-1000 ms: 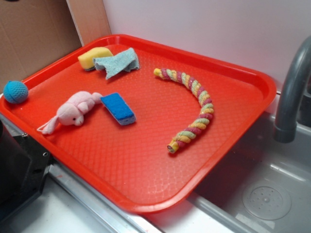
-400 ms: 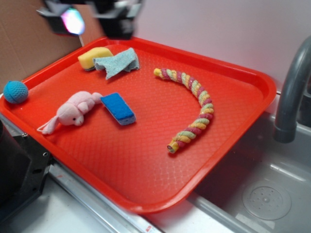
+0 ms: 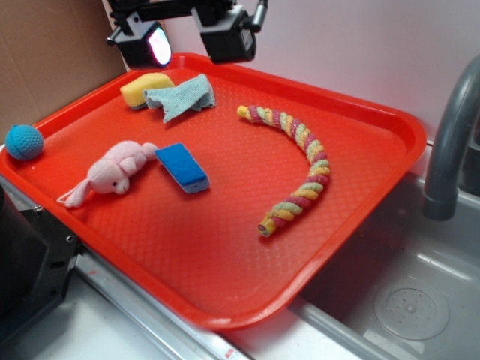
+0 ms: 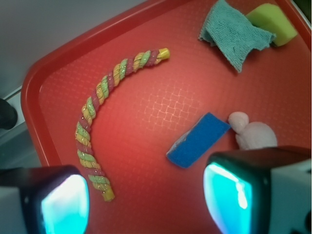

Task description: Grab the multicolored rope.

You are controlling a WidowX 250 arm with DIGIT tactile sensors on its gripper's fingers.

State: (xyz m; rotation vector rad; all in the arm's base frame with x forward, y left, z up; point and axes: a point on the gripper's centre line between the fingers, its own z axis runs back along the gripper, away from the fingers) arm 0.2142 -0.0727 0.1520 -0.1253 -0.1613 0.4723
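Observation:
My gripper is going to grab the sink-side bend (image 3: 320, 175) (image 4: 83, 135) of the multicolored rope, between the rope's middle and the end nearest the front of the tray.
The multicolored rope (image 3: 301, 163) lies in a curve on the right half of the red tray (image 3: 225, 285), twisted from pink, yellow and green strands. In the wrist view the rope (image 4: 97, 117) arcs down the left side. My gripper (image 3: 187, 41) hangs high over the tray's back edge, well left of and above the rope. Its two fingers stand wide apart, open, with nothing between them (image 4: 146, 204).
On the tray's left half lie a blue sponge (image 3: 182, 167), a pink plush toy (image 3: 112, 172), a teal cloth (image 3: 180, 96) and a yellow sponge (image 3: 145, 88). A blue ball (image 3: 24, 142) sits in the tray's left corner. A grey faucet (image 3: 450, 142) and sink stand to the right.
My gripper has come into view at the top and lowered toward the tray's back edge. The rope and other objects have not moved.

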